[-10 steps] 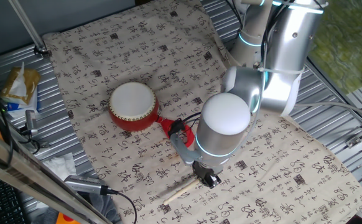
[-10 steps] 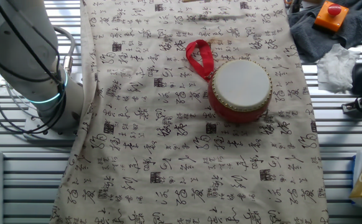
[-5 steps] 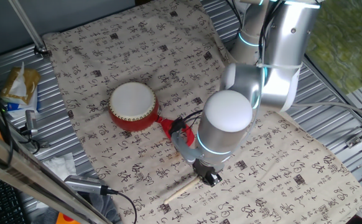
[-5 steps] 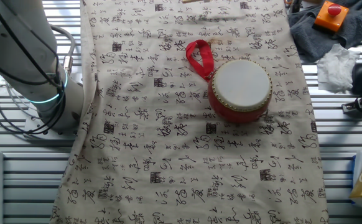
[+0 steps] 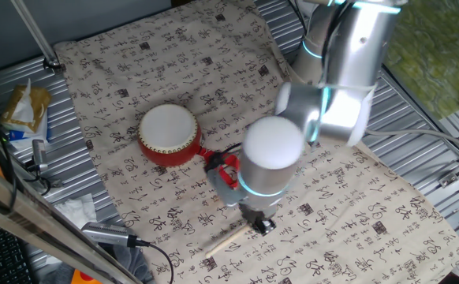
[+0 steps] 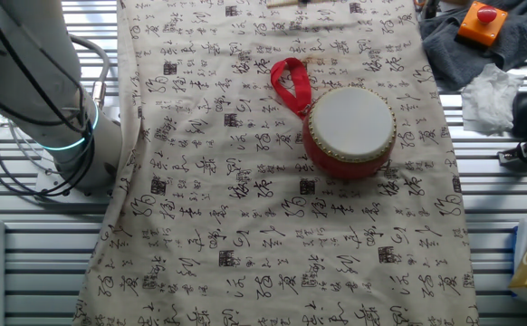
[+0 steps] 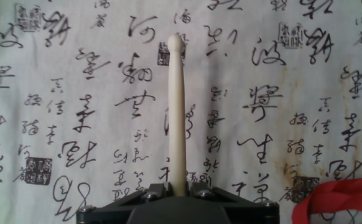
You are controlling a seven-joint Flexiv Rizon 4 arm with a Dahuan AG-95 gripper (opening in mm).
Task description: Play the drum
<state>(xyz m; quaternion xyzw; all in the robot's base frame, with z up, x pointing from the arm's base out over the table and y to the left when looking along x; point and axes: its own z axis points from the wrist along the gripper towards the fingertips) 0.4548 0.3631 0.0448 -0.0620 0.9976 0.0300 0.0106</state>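
Observation:
The wooden stick will go down from my gripper onto the printed cloth on the near side of the red ribbon (image 5: 234,234) (image 7: 147,116).
The drum (image 5: 169,134) has a red body and a flat white head and stands on the printed cloth (image 5: 166,63); it also shows in the other fixed view, drum (image 6: 349,131). Its red ribbon loop (image 6: 289,81) trails toward my arm, and a piece of ribbon (image 7: 339,202) shows at the hand view's lower right. My gripper (image 5: 257,225) is to the right of the drum and nearer the cloth's front, apart from it. The gripper (image 7: 178,186) is shut on the butt of a thin pale wooden stick (image 7: 178,112), which points away over the cloth. The stick (image 5: 223,240) lies low over the cloth.
A yellow packet (image 5: 26,106) and cables (image 5: 119,237) lie left of the cloth. In the other fixed view, a grey rag with an orange box (image 6: 481,23) and white tissue (image 6: 492,95) sit to the right. Metal slats (image 6: 28,272) surround the cloth.
My arm's wrist has shifted a little to the left, toward the drum, with the stick still in the jaws. The drum has not moved.

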